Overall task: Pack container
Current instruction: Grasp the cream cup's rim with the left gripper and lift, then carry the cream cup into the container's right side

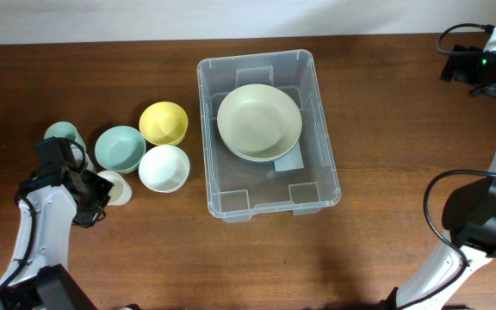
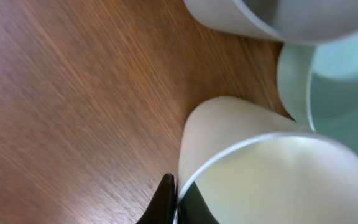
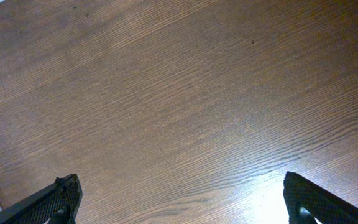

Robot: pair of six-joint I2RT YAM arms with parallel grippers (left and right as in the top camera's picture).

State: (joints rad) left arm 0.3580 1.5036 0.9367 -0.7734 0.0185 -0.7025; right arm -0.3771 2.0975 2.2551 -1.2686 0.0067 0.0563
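Observation:
Next, I let go of the cream cup with my left gripper between the pale green bowl (image 1: 282,178) and the clear plastic container's near side.
The clear plastic container (image 1: 317,164) stands mid-table with a pale green bowl (image 1: 259,121) inside it. Left of it lie a yellow bowl (image 1: 164,122), a teal bowl (image 1: 119,148), a white bowl (image 1: 164,168), a pale green cup (image 1: 60,133) and a cream cup (image 1: 117,186). My left gripper (image 1: 97,194) is shut on the cream cup's rim (image 2: 229,155), one finger outside the wall and one inside (image 2: 178,200). My right gripper (image 3: 179,199) is open and empty over bare wood at the far right.
The teal bowl (image 2: 347,93) and another cup's base (image 2: 272,15) crowd close to the held cup. Cables and the right arm's forearm and gripper sit at the far right edge. The table's far edge meets a white wall.

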